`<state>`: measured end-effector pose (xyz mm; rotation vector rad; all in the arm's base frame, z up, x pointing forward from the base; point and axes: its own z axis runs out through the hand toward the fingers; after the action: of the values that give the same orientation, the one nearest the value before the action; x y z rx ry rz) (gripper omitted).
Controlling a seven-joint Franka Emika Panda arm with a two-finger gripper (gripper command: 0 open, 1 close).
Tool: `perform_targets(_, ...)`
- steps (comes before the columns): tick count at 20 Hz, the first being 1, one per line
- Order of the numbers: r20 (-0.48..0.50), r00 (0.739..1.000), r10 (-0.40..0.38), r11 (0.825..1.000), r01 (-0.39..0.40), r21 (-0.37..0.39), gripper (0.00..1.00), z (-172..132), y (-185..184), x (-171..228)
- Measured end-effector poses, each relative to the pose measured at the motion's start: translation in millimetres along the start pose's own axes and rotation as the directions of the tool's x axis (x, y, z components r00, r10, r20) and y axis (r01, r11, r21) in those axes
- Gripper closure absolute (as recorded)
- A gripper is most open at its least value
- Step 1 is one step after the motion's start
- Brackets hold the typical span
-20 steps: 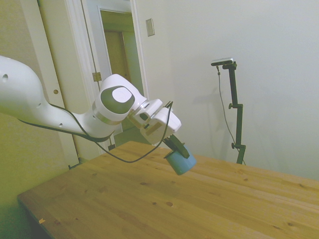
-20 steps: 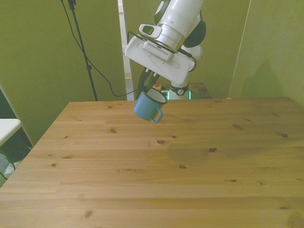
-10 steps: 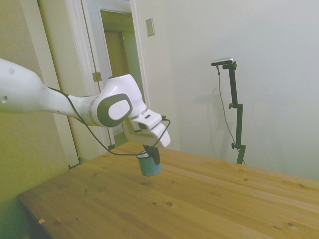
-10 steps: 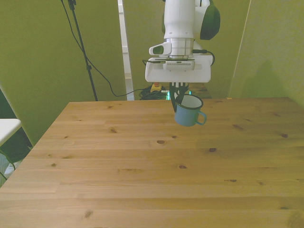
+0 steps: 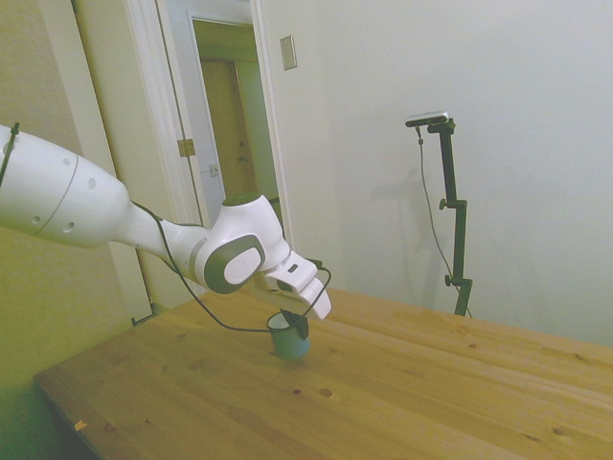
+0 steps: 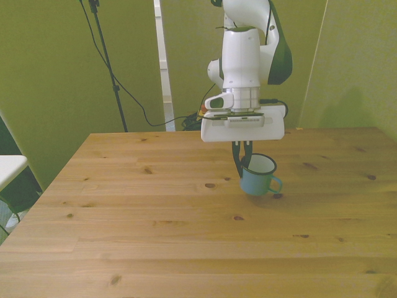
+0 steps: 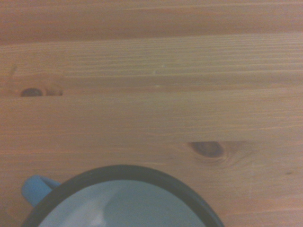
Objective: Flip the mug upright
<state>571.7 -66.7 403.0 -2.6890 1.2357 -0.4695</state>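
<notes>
The dark knot [image 6: 270, 199] is on the table, just below the mug's handle. Next, my gripper sets the mug, now low over the boards, down upright over it and lets go.
The mug [image 6: 257, 177] is light blue with a dark rim and a pale inside. It stands upright, mouth up, just right of the middle of the wooden table [image 6: 155, 236] in the front view, its handle toward the front view's right. My gripper [image 6: 242, 167] points down at a slight tilt and is shut on the mug's rim at the front view's left side. The side view shows the mug [image 5: 289, 337] under the gripper [image 5: 294, 324], low over the boards. I cannot tell whether its base touches the wood. From the wrist view I see the mug's rim and inside [image 7: 123, 208] from above.
Bare pine boards with dark knots surround the mug on every side. Behind the table's far edge in the front view hang black cables [image 6: 124, 87]. A doorway [image 5: 225, 125] stands behind the arm in the side view.
The arm swung toward the front view's right and came down. The mug went from tilted and held high to upright and low over the table, still gripped by its rim.
</notes>
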Motion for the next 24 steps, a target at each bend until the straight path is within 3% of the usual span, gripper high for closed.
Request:
perform_targets(12,0.026,0.999,-0.025,1.000,0.025,0.006,1.00,23,-13,-20)
perform_targets(13,0.025,0.999,-0.027,1.000,0.026,0.007,0.00,23,-14,-21)
perform_targets(24,0.028,0.999,-0.028,1.000,0.028,0.003,0.00,26,-13,-21)
